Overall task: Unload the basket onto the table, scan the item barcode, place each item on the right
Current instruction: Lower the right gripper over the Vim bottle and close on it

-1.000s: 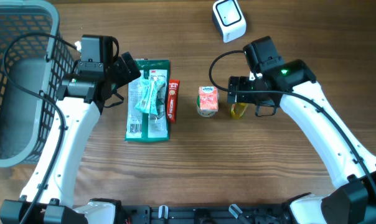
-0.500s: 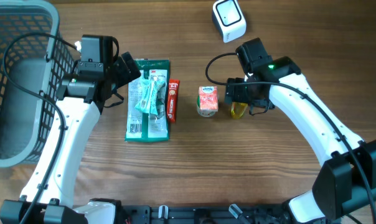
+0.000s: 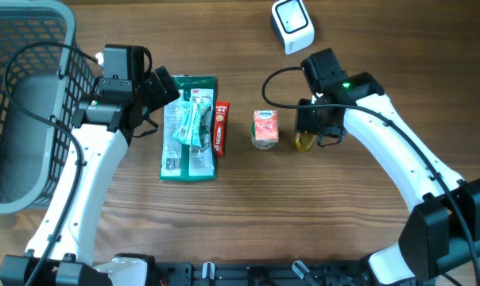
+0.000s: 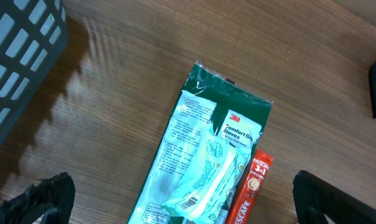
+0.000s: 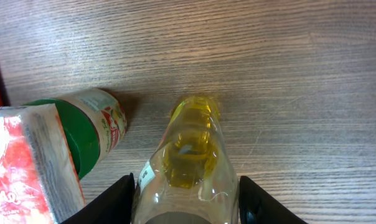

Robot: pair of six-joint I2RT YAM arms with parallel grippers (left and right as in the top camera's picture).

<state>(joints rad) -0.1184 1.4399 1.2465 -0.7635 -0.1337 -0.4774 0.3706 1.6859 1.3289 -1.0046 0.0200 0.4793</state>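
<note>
My right gripper has a shallow hold on the bottle near its top. I need to open, lower my fingers and grip further down its body [image 5: 191, 149] before lifting it to scan.
A small clear bottle [image 5: 191, 162] of yellow liquid stands on the wooden table, seen from above in the right wrist view. My right gripper [image 5: 187, 199] has its two black fingers pressed against the bottle's left and right sides, so it is shut on it. From overhead the bottle [image 3: 304, 143] shows just below the right gripper [image 3: 310, 127]. A white label strip runs down the bottle's left side; no barcode shows on it. The white scanner [image 3: 292, 25] sits at the table's far edge. My left gripper [image 4: 185, 202] hangs open above a gloves packet [image 4: 206, 155].
A red-and-white juice carton [image 3: 265, 129] stands directly left of the bottle, with a green-capped container [image 5: 82, 134] under it. A red Nescafe sachet [image 3: 221, 129] lies against the green gloves packet [image 3: 188, 127]. A grey plastic basket [image 3: 41, 16] fills the left side.
The right arm shifted slightly left over the bottle, and its fingers have closed in from wide open onto the bottle's sides. The left arm has not moved.
</note>
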